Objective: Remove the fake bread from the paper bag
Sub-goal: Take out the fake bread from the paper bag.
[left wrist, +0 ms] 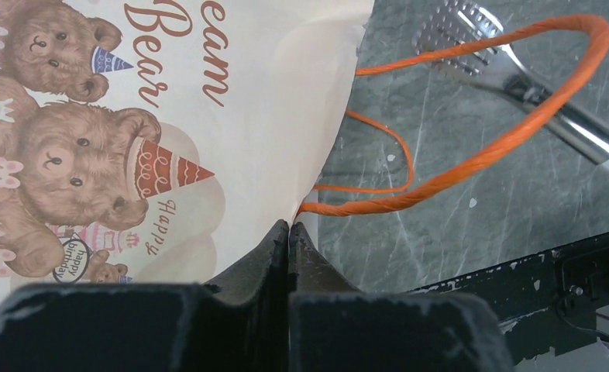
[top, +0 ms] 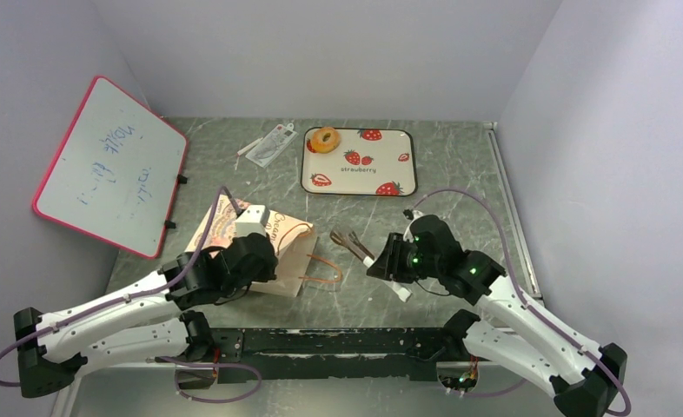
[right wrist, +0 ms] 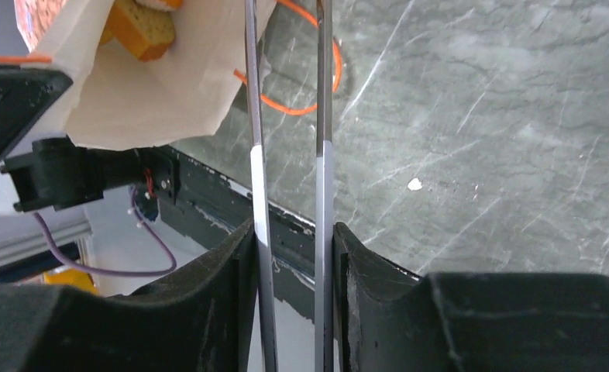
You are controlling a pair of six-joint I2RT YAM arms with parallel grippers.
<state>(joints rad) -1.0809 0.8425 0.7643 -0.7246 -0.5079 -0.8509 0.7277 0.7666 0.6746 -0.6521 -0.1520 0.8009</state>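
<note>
I have the paper bag's upper edge in my left gripper beside the orange handle's near end, so I should let go and take that edge's middle [left wrist: 338,141] with it once the tongs have reached in.
The cream paper bag [top: 290,248] with teddy-bear print lies tilted at the near left, its mouth toward the right. My left gripper [top: 264,261] is shut on the bag's mouth edge [left wrist: 270,93], beside the orange loop handles [left wrist: 503,139]. My right gripper [top: 381,265] is shut on metal tongs [top: 351,241] whose tips point at the bag's mouth and are spread apart [right wrist: 324,155]. In the right wrist view a golden bread piece [right wrist: 142,27] shows inside the bag [right wrist: 162,101]. One ring-shaped bread [top: 325,139] lies on the strawberry tray [top: 386,148].
A pink-framed whiteboard [top: 108,165] leans at the far left. A small clear plastic packet [top: 268,143] lies left of the tray. The black rail runs along the table's near edge [left wrist: 580,263]. Grey walls close the back and right sides.
</note>
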